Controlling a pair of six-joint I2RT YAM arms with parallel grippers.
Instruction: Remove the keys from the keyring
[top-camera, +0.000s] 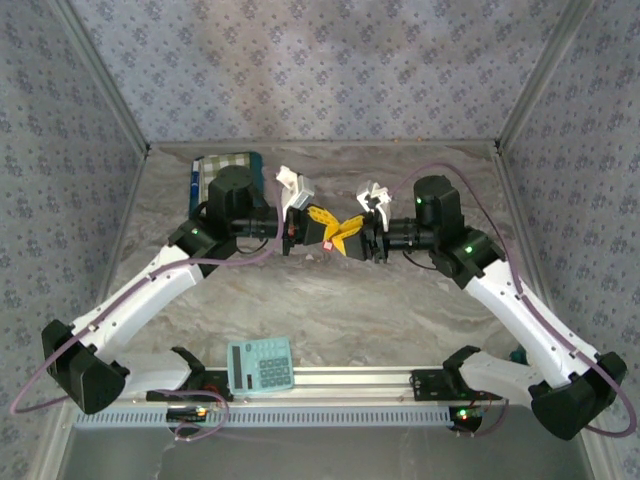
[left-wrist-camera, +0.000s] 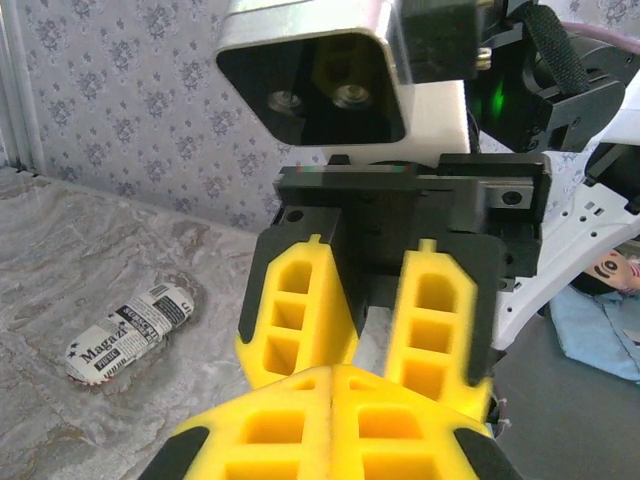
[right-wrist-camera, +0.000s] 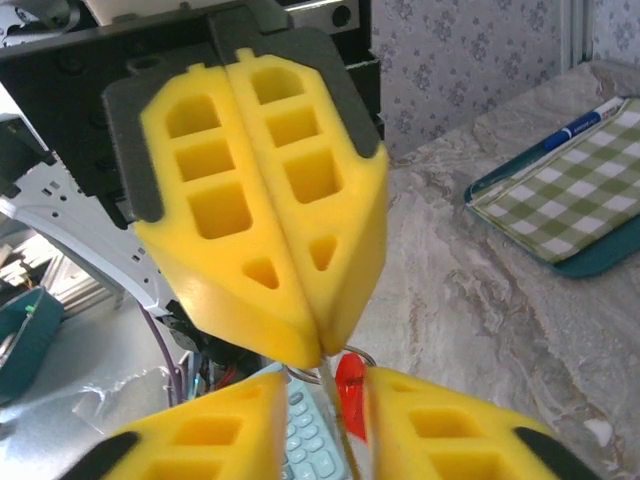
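Observation:
I should take the key's blade with my right gripper and the red piece (right-wrist-camera: 352, 395) with my left gripper, as my left gripper pinches the key's head while the red piece hangs loose.
Both grippers meet above the table's middle. My left gripper (top-camera: 322, 222) (left-wrist-camera: 333, 385) (right-wrist-camera: 320, 340) is shut, and its yellow tips pinch the thin metal keyring (right-wrist-camera: 361, 353). The keys hang from the ring: a small red piece (right-wrist-camera: 350, 395) (top-camera: 326, 245) and a thin metal blade (right-wrist-camera: 333, 421) beside it. My right gripper (top-camera: 345, 238) (right-wrist-camera: 327, 395) (left-wrist-camera: 370, 340) faces the left one with its yellow fingers (right-wrist-camera: 450, 440) apart. The red piece and the blade hang in that gap, the red piece close to the right-hand finger.
A teal calculator (top-camera: 260, 365) (right-wrist-camera: 305, 440) lies at the near edge between the arm bases. A green checked tray (top-camera: 225, 165) (right-wrist-camera: 570, 200) with a pen sits at the far left. A newsprint-wrapped packet (left-wrist-camera: 130, 330) lies on the marble table. Patterned walls close three sides.

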